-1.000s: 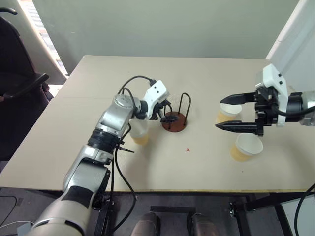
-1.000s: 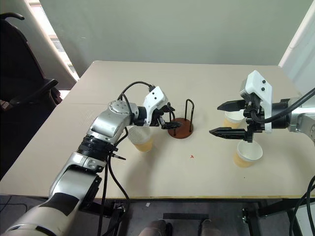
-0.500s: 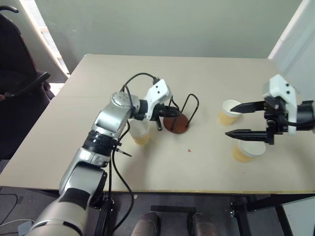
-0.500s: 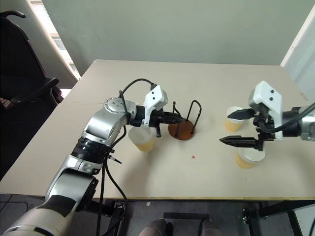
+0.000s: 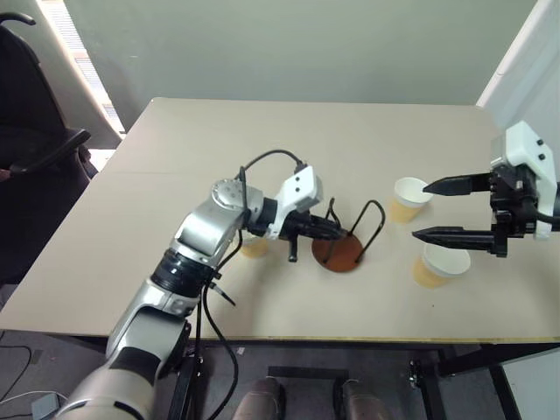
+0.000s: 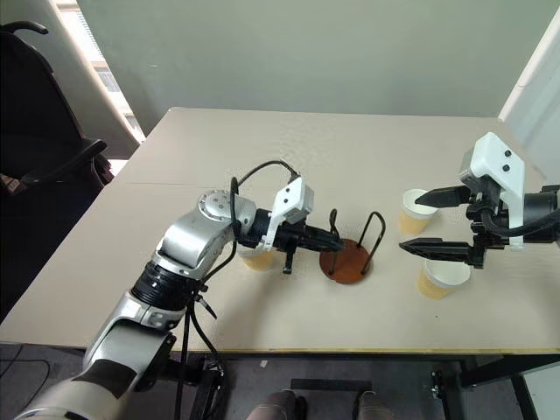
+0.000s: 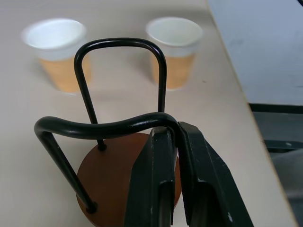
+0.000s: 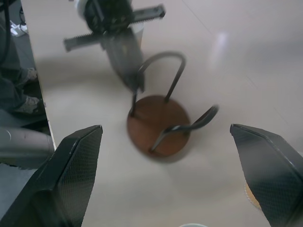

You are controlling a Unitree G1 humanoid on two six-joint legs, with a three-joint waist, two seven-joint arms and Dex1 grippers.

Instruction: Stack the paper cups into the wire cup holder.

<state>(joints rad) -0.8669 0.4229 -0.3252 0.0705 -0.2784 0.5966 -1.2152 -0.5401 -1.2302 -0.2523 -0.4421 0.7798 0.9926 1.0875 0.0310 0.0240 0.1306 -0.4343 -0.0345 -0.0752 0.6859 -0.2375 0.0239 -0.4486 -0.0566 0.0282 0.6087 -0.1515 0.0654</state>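
I will next close my right gripper on the near rim of the paper cup (image 5: 416,206) that stands farthest from the front edge of the table.
The wire cup holder (image 5: 341,254), a reddish-brown disc with two black wire loops, stands mid-table. My left gripper (image 5: 331,232) is shut on the top of one wire loop (image 7: 109,126), reaching in from the left. One paper cup (image 5: 254,246) sits partly hidden behind my left forearm. Two more paper cups (image 5: 408,199) (image 5: 440,264) stand upright on the right, also seen past the loops as cups (image 7: 174,49) (image 7: 57,52). My right gripper (image 5: 420,210) hovers open between those two cups, pointing left toward the holder (image 8: 158,124).
The beige table (image 5: 219,149) has its front edge close below the holder and cups. A black chair (image 5: 35,157) stands off the table's left side. A white panel (image 5: 516,61) rises at the far right.
My left gripper has shut on a wire loop and pulled the holder toward the front edge and to the right. My right gripper drew back slightly to the right, still open.
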